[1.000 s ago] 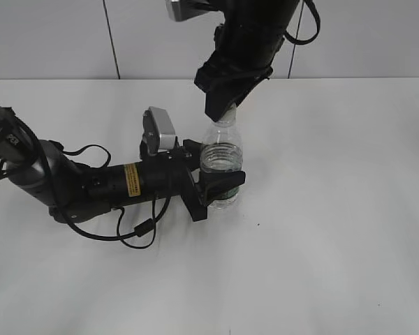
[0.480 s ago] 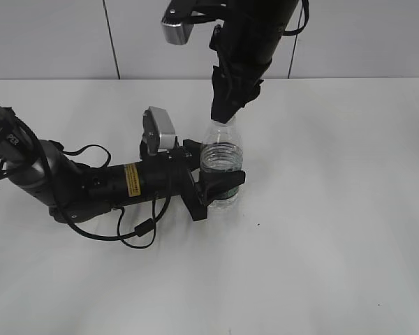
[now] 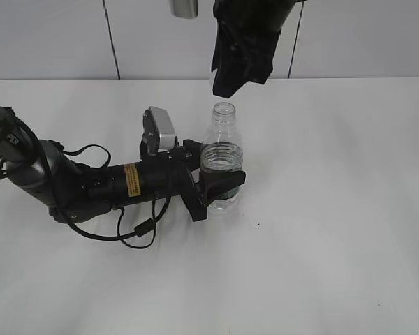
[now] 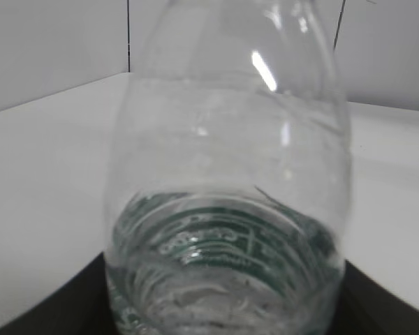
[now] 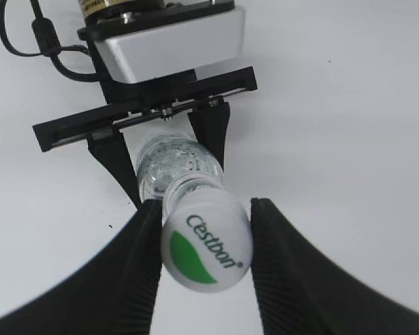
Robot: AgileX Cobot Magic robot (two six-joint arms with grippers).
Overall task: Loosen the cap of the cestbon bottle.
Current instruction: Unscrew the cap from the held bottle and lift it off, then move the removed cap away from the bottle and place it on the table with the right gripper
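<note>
The robot's right gripper needs to let go of the white cap on the table [image 3: 301, 190] next to the cestbon bottle, opposite the left gripper.
The cestbon bottle [image 3: 222, 150] stands upright on the white table, and its threaded neck shows open with no cap on it. My left gripper [image 3: 220, 188] is shut on its lower body, which fills the left wrist view [image 4: 227, 174]. My right gripper [image 3: 227, 87] hangs just above the neck. In the right wrist view it [image 5: 206, 206] is shut on the white cap [image 5: 206, 241] with the green leaf logo, held clear above the bottle [image 5: 174, 164]. The cap is hidden in the exterior view.
My left arm [image 3: 91, 185] lies low across the table from the left, with a cable loop [image 3: 136, 230] in front of it. Its silver wrist camera [image 3: 160, 129] stands up beside the bottle. A grey wall [image 3: 56, 38] runs behind the table.
My right gripper has risen off the bottle's neck, taking the cap up with it; the neck now shows bare. The left gripper and the bottle have not moved.
</note>
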